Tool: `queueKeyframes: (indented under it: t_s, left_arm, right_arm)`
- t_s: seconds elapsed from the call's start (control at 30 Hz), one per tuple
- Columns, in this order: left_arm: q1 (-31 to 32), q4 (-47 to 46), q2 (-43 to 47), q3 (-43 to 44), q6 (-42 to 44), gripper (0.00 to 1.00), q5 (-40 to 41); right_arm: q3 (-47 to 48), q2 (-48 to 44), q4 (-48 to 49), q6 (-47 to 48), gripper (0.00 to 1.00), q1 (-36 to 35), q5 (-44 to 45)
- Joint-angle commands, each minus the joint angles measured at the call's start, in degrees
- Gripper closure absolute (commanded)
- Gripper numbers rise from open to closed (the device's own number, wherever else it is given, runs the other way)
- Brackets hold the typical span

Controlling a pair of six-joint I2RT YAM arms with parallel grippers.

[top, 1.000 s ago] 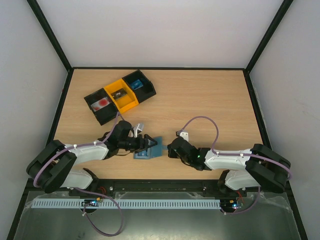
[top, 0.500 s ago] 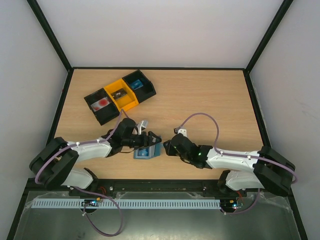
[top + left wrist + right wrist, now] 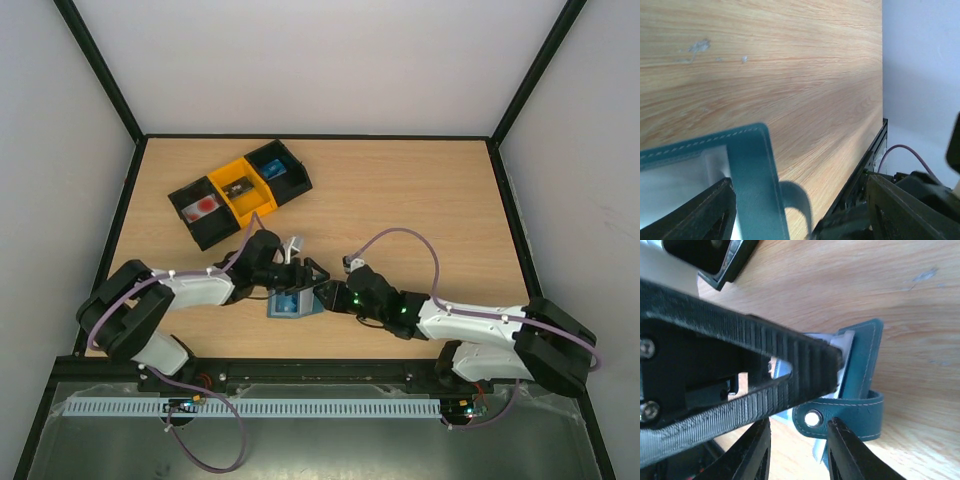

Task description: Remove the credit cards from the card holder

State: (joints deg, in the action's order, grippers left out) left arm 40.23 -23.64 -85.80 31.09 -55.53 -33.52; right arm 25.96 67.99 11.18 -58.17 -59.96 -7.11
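The bright blue credit card's edge (image 3: 298,302) is the one nearest the card holder's snap tab. I need to move my right gripper to it next and close there.
The slate-blue card holder (image 3: 280,311) lies on the table between both arms, with a bright blue credit card (image 3: 291,303) showing in it. My left gripper (image 3: 301,273) stands open at the holder's far edge. In the left wrist view, the holder's stitched panel (image 3: 752,185) sits beside one finger (image 3: 705,210), and the other finger is far off. My right gripper (image 3: 800,424) is open at the holder's right side. Its jaws stand on either side of the snap tab (image 3: 855,412) without touching it. The left arm's ribbed finger (image 3: 765,370) hides most of the holder there.
A black-and-yellow three-compartment tray (image 3: 221,210) sits at the back left with small items in it. The table's near edge and black rail (image 3: 860,175) run just beyond the holder. Bare wood (image 3: 420,190) stretches to the back and right.
My right gripper has moved left up to the holder's tab, and its jaws have parted. My left gripper has shifted up and right over the holder's far edge.
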Motion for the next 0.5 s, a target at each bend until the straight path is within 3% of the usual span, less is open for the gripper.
queueKeyframes:
  t_s: [0.0, 0.23, 0.47]
  left_arm:
    - [0.2, 0.9, -1.5, 2.9, 1.8, 0.28, -0.2]
    - [0.3, -1.9, -3.5, 1.8, 0.0, 0.29, -1.2]
    - [-0.1, 3.5, -1.0, 3.0, 2.0, 0.29, -0.4]
  right_arm:
    - [-1.9, 2.9, 9.3, -4.2, 0.69, 0.0, -4.8]
    - [-1.5, 9.5, 11.8, -4.1, 0.69, 0.0, -4.6]
    - [1.0, 13.7, -0.5, -0.5, 0.7, 0.0, 4.4]
